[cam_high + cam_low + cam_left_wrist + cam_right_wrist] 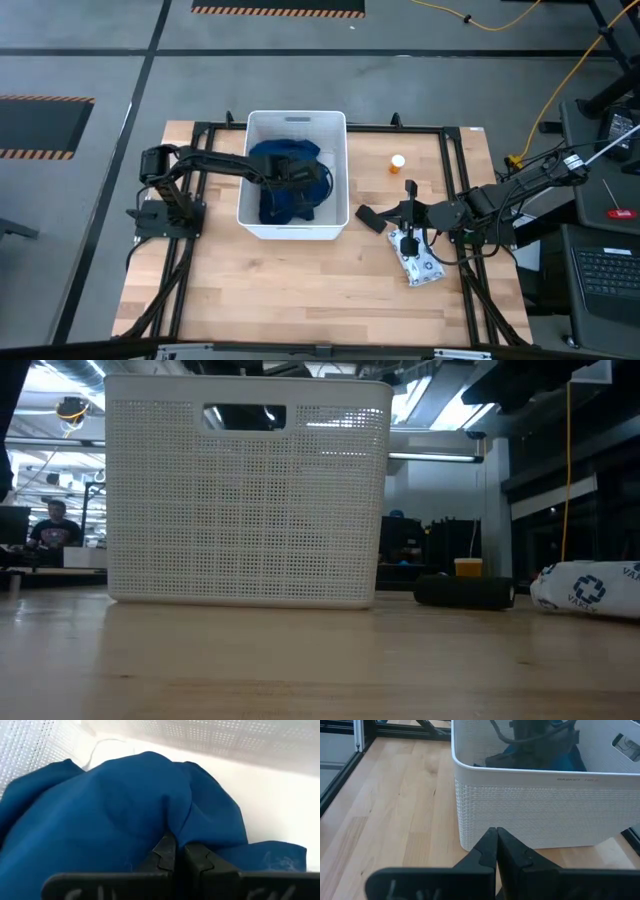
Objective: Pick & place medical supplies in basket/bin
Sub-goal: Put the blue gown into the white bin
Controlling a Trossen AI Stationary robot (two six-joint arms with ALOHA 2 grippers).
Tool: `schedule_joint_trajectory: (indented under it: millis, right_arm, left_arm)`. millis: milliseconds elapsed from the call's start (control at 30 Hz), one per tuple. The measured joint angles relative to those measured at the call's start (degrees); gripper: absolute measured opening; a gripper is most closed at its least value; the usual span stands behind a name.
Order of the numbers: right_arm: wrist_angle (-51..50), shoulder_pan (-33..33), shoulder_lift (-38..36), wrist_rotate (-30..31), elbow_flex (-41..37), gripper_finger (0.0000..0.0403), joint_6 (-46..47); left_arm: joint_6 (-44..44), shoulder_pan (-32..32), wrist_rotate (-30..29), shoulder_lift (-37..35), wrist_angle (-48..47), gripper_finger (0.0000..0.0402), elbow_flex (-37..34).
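Observation:
My left gripper should drop the dark blue cloth inside the white tub [308, 193], by the tub's side nearest the black oblong.
The dark blue cloth [285, 180] lies bunched inside the white tub [340, 140], which stands at mid-table. My left gripper [305, 178] reaches into the tub from the table's left and is shut on the cloth [125, 810]. My right gripper [392, 215] is shut and holds nothing; it hovers right of the tub, pointing at the tub wall [540, 815]. The black oblong [368, 218] lies on the table just past its fingers. The white dotted packet [418, 258] lies under the right wrist. The orange bottle [398, 161] stands toward the far edge. My left gripper pinches a fold of the blue cloth [172, 827] between its two fingers, with creases running to the fingertips. It comes in over the tub's left rim, slanting down. The cloth is slack and heaped, resting in the tub.
The low view shows the tub's slot handle [245, 417], the black oblong [465, 592], the orange bottle [468, 567] behind it and the packet [590, 588] at the right. Bare wood [300, 290] stretches along the near side. Black frame rails [190, 130] border the table.

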Motion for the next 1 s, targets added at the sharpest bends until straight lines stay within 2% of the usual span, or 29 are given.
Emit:
schedule_joint_trajectory:
  millis: [100,267,333,600,767,1000]
  right_arm:
    - [0.0,0.0,0.0,0.0,0.0,0.0010,0.0]
    - [0.0,0.0,0.0,0.0,0.0,0.0010,0.0]
    - [0.0,0.0,0.0,0.0,0.0,0.0010,0.0]
    - [-0.6,0.0,0.0,0.0,0.0,0.0010,-0.1]
    - [-2.2,0.0,0.0,0.0,0.0,0.0010,1.5]
    - [-3.1,0.0,0.0,0.0,0.0,0.0010,2.7]
  left_arm:
    - [-0.1,1.4,3.6,0.0,0.6,0.0003,-0.1]
    - [-1.0,3.6,15.8,0.0,4.2,0.0003,-0.1]
    - [-1.8,4.2,17.7,0.0,4.9,0.0003,0.1]
    - [1.7,4.8,16.6,0.0,5.9,0.0009,4.3]
    - [1.8,4.8,10.0,0.0,10.1,0.0006,7.1]
    - [-1.0,4.7,11.9,0.0,5.6,0.0011,7.2]
